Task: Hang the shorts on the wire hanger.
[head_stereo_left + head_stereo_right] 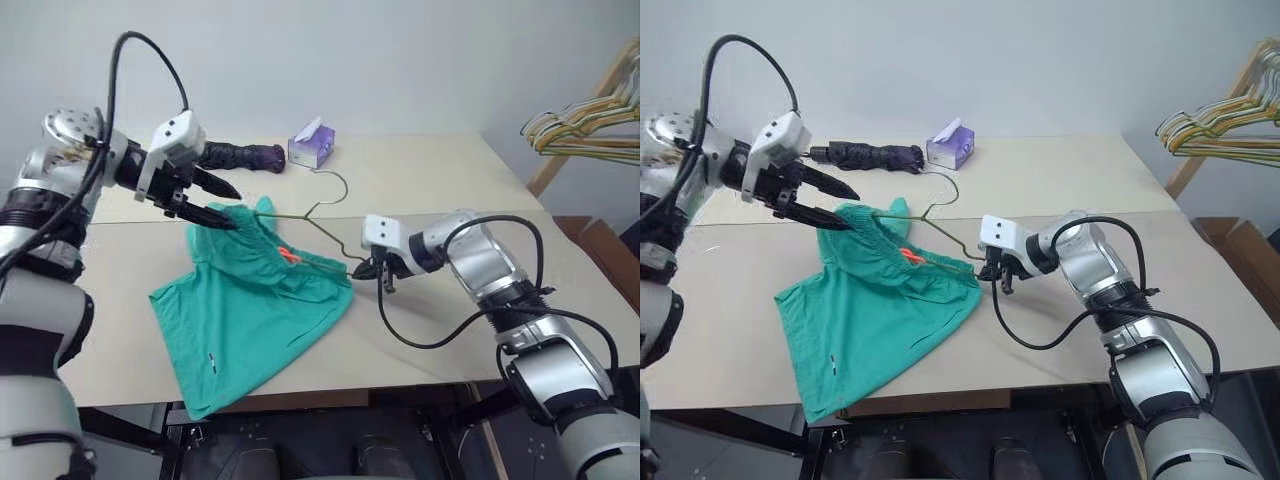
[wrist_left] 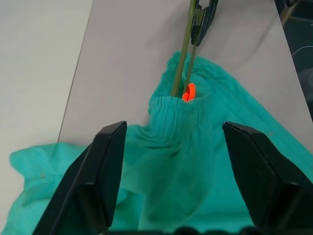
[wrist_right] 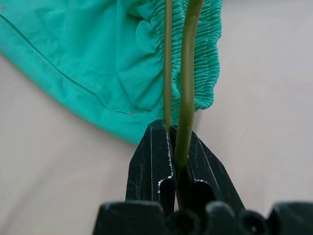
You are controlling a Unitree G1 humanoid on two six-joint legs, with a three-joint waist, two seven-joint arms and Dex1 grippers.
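I can see the hanger's corner in my right gripper poking out beyond the shorts' waistband, so I should use that gripper to take the waistband's loose end (image 1: 342, 283) and pull it over the hanger's corner.
The teal-green shorts (image 1: 250, 320) lie spread on the table, with their gathered waistband lifted toward the back. The thin wire hanger (image 3: 187, 73) runs through the waistband, and its hook (image 1: 343, 188) points to the back of the table. My right gripper (image 1: 373, 268) is shut on the hanger's right corner, just past the waistband's right end. My left gripper (image 1: 224, 204) is open at the waistband's left end, with a finger (image 2: 105, 166) on each side of the bunched cloth. An orange tag (image 2: 188, 92) shows inside the waistband.
A dark purple folded umbrella (image 1: 240, 155) and a purple tissue box (image 1: 311, 146) sit at the back of the table (image 1: 450, 180). A bunch of pale hangers (image 1: 585, 125) hangs on a wooden rack at the right. The table's front edge runs beneath the shorts' lowest corner.
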